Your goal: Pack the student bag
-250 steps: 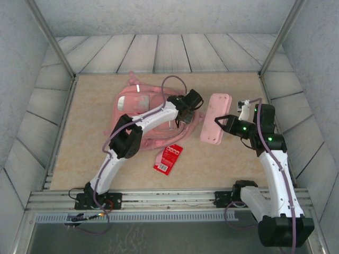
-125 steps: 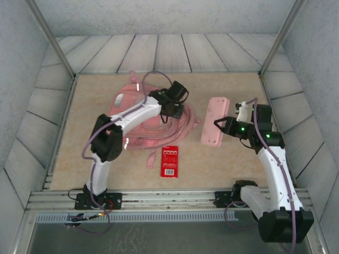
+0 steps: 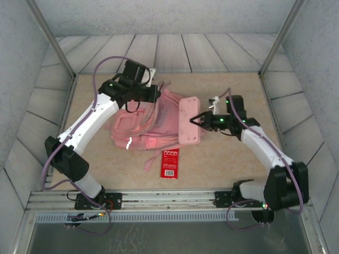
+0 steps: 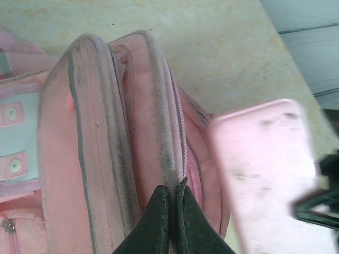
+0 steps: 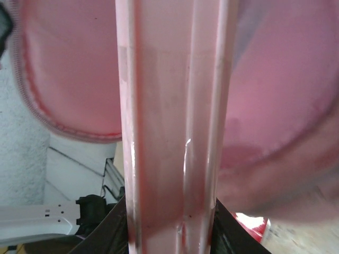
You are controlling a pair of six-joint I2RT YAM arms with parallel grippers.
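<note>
Next, the right gripper releases the flat pink pencil case inside the student bag (image 3: 164, 122), beside the raised zip edge.
The student bag (image 3: 139, 126), a soft pink backpack, lies mid-table with its top end raised. My left gripper (image 3: 154, 97) is shut on the bag's zip edge; in the left wrist view the black fingers (image 4: 159, 211) pinch the grey-stained rim of the bag (image 4: 95, 132). A flat pink pencil case (image 3: 189, 120) is held by my right gripper (image 3: 199, 119) at the bag's right side, partly over the opening. In the right wrist view the pencil case (image 5: 169, 116) stands edge-on between the fingers of the gripper (image 5: 169, 233), with the bag's pink inside (image 5: 69, 69) behind it. The pencil case (image 4: 265, 174) looks blurred.
A red flat packet (image 3: 169, 161) lies on the beige tabletop (image 3: 238, 95) in front of the bag, and its corner (image 5: 254, 225) shows below the case. A loose pink strap (image 3: 152, 160) trails beside it. Grey walls ring the table.
My left gripper swung from the bag's right side to its back edge, pulling the rim up and shifting the bag. My right gripper carried the pencil case leftward onto the bag's opening.
</note>
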